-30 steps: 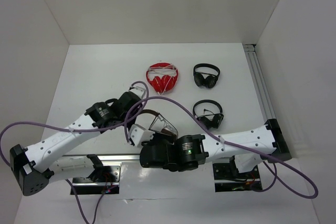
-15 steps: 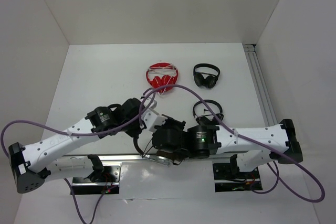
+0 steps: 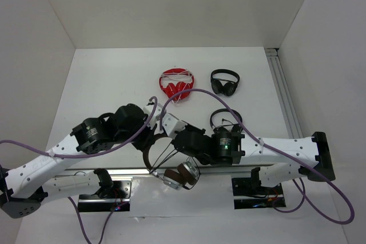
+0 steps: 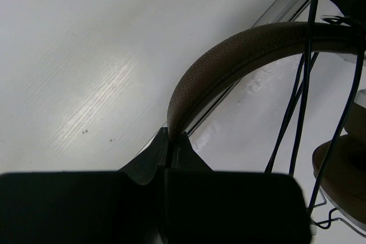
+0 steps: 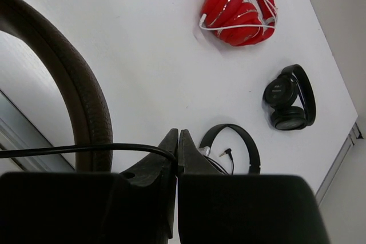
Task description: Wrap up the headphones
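My left gripper needs to release the brown headphones, now hanging near the table's front edge, on the bare tabletop (image 3: 130, 83), setting them free next to the red pair that has the white cord.
The headphones hang in the air near the table's front edge. Their brown headband (image 3: 147, 154) arches down to the silver ear cups with brown pads (image 3: 182, 176). My left gripper (image 3: 152, 139) is shut on the headband (image 4: 229, 61); in the left wrist view the gripper (image 4: 170, 138) pinches the middle of its arch. The thin dark cable (image 4: 303, 84) runs in several strands past the headband towards a brown pad (image 4: 337, 164). My right gripper (image 3: 171, 131) is shut on the cable (image 5: 86, 150); in the right wrist view the gripper (image 5: 178, 141) sits just right of the headband (image 5: 80, 95).
A red pair with white cord (image 3: 176, 84) and a black pair (image 3: 225, 82) lie at the back. A second black pair (image 3: 226, 121) lies beside the right arm. A metal rail (image 3: 114, 171) runs along the front edge, another (image 3: 283, 90) along the right side.
The headphones have swung forward, still hanging, with the ear cups now over the front rail. The right gripper has moved away and to the right with the cable; the left arm has drawn back left.
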You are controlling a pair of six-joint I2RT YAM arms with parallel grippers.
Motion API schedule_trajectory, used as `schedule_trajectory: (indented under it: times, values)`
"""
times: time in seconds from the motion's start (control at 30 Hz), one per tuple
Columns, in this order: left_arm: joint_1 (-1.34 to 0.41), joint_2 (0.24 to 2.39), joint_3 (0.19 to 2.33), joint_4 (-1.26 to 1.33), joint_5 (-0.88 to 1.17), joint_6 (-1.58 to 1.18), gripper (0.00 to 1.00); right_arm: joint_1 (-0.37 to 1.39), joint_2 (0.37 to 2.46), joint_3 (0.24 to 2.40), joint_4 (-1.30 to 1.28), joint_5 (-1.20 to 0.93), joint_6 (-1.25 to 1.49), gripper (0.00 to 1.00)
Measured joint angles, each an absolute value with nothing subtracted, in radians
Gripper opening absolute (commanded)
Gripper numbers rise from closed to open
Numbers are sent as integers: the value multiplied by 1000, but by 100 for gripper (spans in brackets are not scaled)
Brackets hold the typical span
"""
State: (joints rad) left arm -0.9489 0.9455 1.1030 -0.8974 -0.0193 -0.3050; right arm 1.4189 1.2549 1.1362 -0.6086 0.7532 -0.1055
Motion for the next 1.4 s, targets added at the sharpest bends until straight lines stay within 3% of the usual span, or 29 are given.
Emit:
schedule_trajectory:
  times: [0.27, 0.4, 0.47, 0.5, 0.6, 0.67, 0.8, 1.4]
  values:
    - [-951, 941, 1179, -951, -129, -297, 0, 1389, 1207, 1085, -575, 744, -102, 8]
    - [-949, 941, 1246, -992, -210, -321, 0, 1343, 1185, 1078, -533, 725, -99, 31]
    - [-949, 941, 1266, -1003, -219, -321, 0, 1323, 1175, 1077, -513, 713, -97, 36]
    - [-949, 942, 1273, -1010, -221, -321, 0, 1317, 1172, 1078, -504, 706, -97, 45]
    - [-939, 949, 1288, -1026, -223, -321, 0, 1295, 1169, 1077, -490, 694, -93, 56]
    - [-926, 956, 1294, -1036, -222, -321, 0, 1273, 1169, 1076, -486, 692, -91, 75]
    - [-892, 962, 1297, -1050, -211, -320, 0, 1216, 1166, 1072, -478, 682, -72, 100]
    - [-417, 1047, 1322, -979, -57, -297, 0, 1008, 1186, 1088, -556, 699, 50, 100]
